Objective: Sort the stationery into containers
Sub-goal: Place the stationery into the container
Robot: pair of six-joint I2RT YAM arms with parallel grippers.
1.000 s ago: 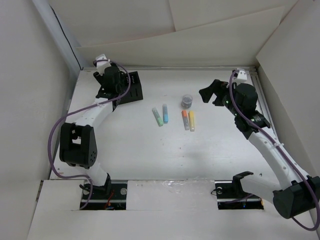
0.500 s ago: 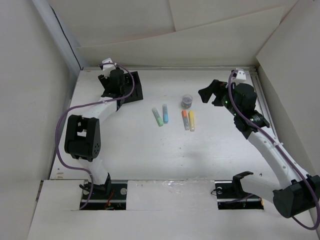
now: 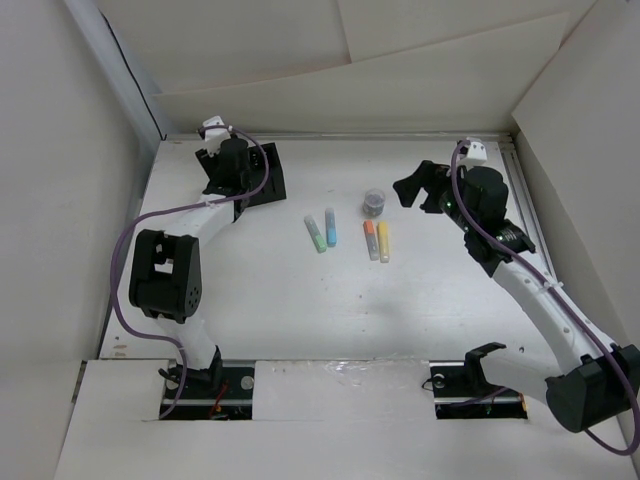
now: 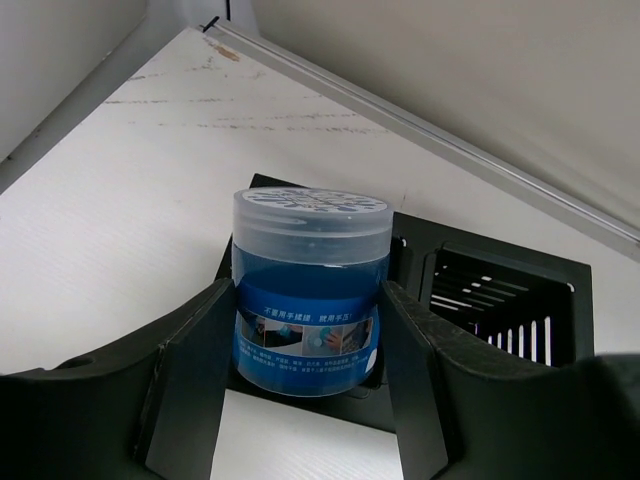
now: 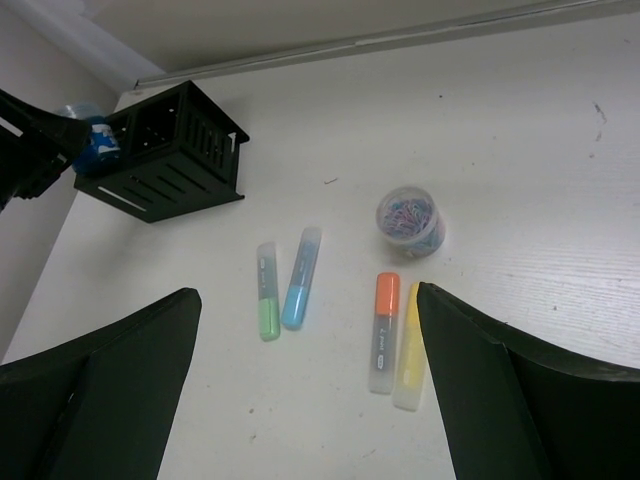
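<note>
I have the blue jar crooked by its label in my left gripper over the organizer, so I will open that gripper and take the blue jar's lid (image 4: 313, 222) from above.
Four markers lie mid-table: green (image 3: 315, 234), light blue (image 3: 330, 227), orange (image 3: 370, 239) and yellow (image 3: 383, 241). A small clear round cup (image 3: 374, 202) of coloured clips stands behind them. The right wrist view shows green (image 5: 267, 305), light blue (image 5: 301, 278), orange (image 5: 384, 330), yellow (image 5: 408, 350) and the cup (image 5: 411, 220). My right gripper (image 3: 412, 190) is open and empty, above and right of the cup. The black organizer (image 3: 268, 175) sits at the far left. My left gripper (image 4: 310, 330) is shut on a blue jar (image 4: 310, 300) at the organizer's (image 4: 500, 300) near corner.
White walls close in the table at the back, left and right. A metal rail (image 4: 420, 130) runs along the back edge just behind the organizer. The left arm's purple cable (image 3: 125, 250) loops out toward the left wall.
The left arm's elbow shifted slightly away from the left wall and its gripper shifted a little right at the organizer. The right gripper edged slightly left toward the cup.
</note>
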